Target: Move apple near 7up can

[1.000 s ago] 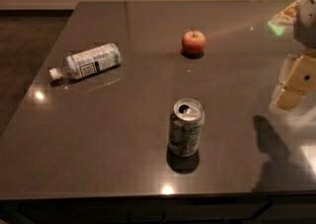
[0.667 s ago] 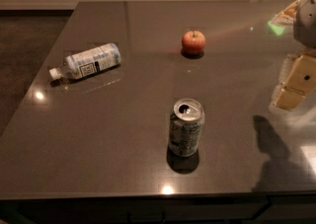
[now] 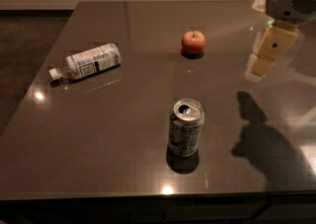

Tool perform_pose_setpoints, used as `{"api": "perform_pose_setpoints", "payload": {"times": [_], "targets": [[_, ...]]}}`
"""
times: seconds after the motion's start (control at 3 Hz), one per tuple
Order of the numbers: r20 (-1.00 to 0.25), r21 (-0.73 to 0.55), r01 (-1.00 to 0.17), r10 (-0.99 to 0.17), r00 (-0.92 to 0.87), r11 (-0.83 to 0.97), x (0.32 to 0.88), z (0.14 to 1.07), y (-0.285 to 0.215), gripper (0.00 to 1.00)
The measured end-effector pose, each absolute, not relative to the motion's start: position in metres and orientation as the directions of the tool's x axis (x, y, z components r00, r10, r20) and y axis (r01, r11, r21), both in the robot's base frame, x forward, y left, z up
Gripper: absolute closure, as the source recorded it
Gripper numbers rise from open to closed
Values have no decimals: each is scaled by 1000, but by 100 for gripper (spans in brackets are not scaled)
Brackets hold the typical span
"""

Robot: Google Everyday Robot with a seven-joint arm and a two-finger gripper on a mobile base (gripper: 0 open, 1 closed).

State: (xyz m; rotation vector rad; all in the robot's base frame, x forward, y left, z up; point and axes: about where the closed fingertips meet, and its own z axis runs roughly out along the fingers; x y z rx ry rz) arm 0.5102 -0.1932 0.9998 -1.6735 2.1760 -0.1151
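The small red-orange apple should be my gripper's next stop, and I will close my gripper on the apple's side (image 3: 200, 42) that faces it now.
A small red-orange apple (image 3: 193, 42) with a short stem sits on the dark table (image 3: 123, 134), toward the back middle. A silver-grey can (image 3: 185, 127) stands upright nearer the front, well apart from the apple. My gripper (image 3: 268, 52) hangs above the table at the right edge of the camera view, to the right of the apple and clear of it. It holds nothing that I can see.
A clear plastic bottle (image 3: 87, 61) with a white-blue label lies on its side at the left. The arm's shadow (image 3: 266, 139) falls on the right front of the table. The table's left edge drops to dark floor, and its front edge to a dark cabinet front.
The gripper has shifted a little left, toward the apple. The apple, can and bottle have not moved.
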Motion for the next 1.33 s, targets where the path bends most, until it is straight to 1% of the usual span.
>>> {"api": "perform_pose_setpoints", "payload": {"times": [0.67, 1.33], "targets": [[-341, -266, -892, -901, -267, 365, 595, 970, -184, 0], [-395, -227, -872, -859, -325, 434, 651, 937, -179, 0]]}}
